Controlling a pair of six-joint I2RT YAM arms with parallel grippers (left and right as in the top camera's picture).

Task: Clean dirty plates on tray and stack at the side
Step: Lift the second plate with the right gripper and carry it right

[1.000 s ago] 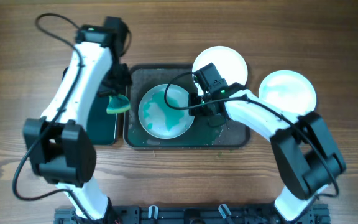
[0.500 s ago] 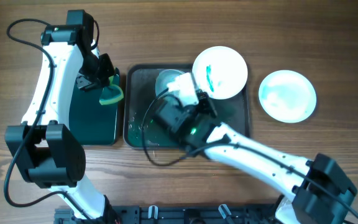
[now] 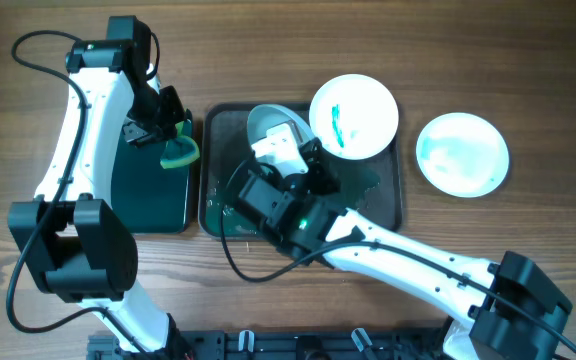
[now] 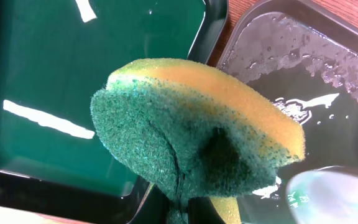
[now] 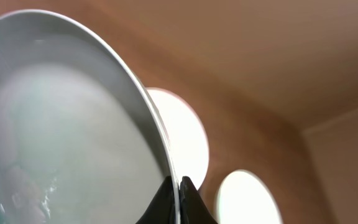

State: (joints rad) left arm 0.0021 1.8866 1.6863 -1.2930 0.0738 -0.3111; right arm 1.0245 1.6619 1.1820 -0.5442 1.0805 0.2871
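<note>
I need to put the wet white plate, still tilted above the dark tray, down with my right gripper on top of the whitish plate on the wooden table [image 5: 248, 202] and let go.
My left gripper [image 3: 173, 140] is shut on a yellow-and-green sponge [image 3: 179, 152] and holds it over the right edge of the green tray [image 3: 148, 195]. In the left wrist view the sponge [image 4: 197, 137] fills the middle, above the fingers [image 4: 185, 211]. My right gripper [image 3: 290, 150] is shut on the rim of a wet white plate [image 3: 271, 124], held tilted on edge above the dark tray [image 3: 368, 205]. The right wrist view shows the fingertips [image 5: 180, 183] pinching that plate [image 5: 61, 124]. A white plate with a green smear [image 3: 355, 115] lies at the dark tray's far right corner.
Another whitish plate [image 3: 461, 153] with a faint green tint lies on the wooden table right of the dark tray. The dark tray is wet, with water drops [image 4: 303, 74]. The green tray's bottom [image 4: 73, 74] is bare. My right arm stretches across the front of the dark tray.
The left arm has shifted the sponge a little over the right edge of the green tray. The right arm has swung round and raised the plate from lying flat in the dark tray onto its edge.
</note>
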